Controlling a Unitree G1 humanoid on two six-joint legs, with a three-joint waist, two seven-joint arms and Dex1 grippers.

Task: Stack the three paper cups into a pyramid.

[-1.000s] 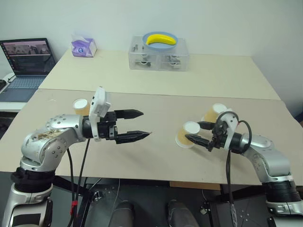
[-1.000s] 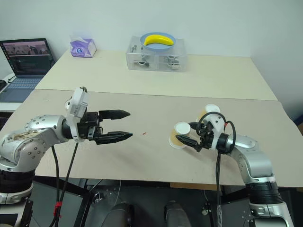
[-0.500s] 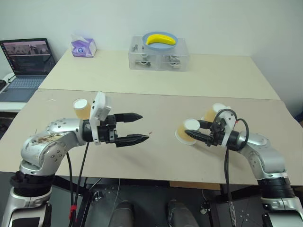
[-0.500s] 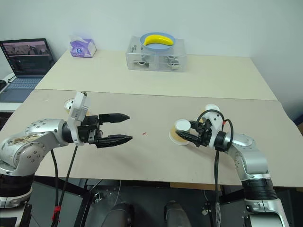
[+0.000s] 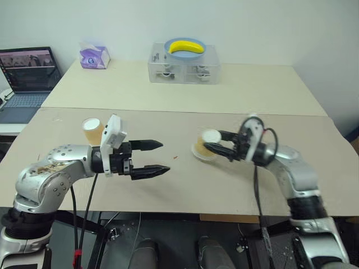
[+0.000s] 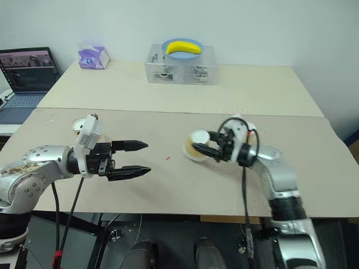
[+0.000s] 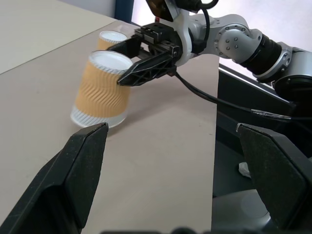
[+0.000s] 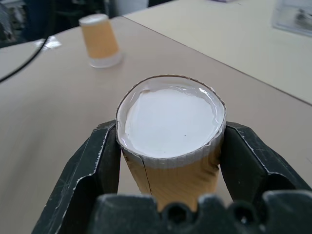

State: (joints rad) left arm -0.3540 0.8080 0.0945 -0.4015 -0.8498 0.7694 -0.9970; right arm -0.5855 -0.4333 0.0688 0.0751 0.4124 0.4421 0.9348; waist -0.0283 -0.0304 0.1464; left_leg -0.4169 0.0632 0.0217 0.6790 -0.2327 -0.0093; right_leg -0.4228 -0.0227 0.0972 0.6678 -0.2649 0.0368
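Observation:
The robot's right gripper needs to put the held cup down by the small red speck off the left gripper's fingertips [image 5: 169,156].
Three tan paper cups stand upside down, white bases up. My right gripper [image 5: 215,141] is shut on one cup [image 5: 201,150] near the table's middle; it is tilted, with its rim close to the tabletop. In the right wrist view the fingers [image 8: 95,161] press this cup [image 8: 170,117] from both sides. A second cup [image 7: 111,39] stands to the right of the held one, behind my right gripper. The third cup [image 5: 92,130] stands at the left, behind my left wrist. My left gripper [image 5: 165,156] hovers open and empty over the table, pointing at the held cup.
On the rear table stand a clear plastic box [image 5: 182,66] carrying a blue bowl with a banana [image 5: 186,46], and a purple tissue box [image 5: 93,56]. A laptop [image 5: 25,73] sits at the far left. The front edge of the table [image 5: 168,210] is near my arms.
My right gripper closed on the cup that lay between its open fingers and carried it left toward the table's middle. The left gripper stayed open and nearly still.

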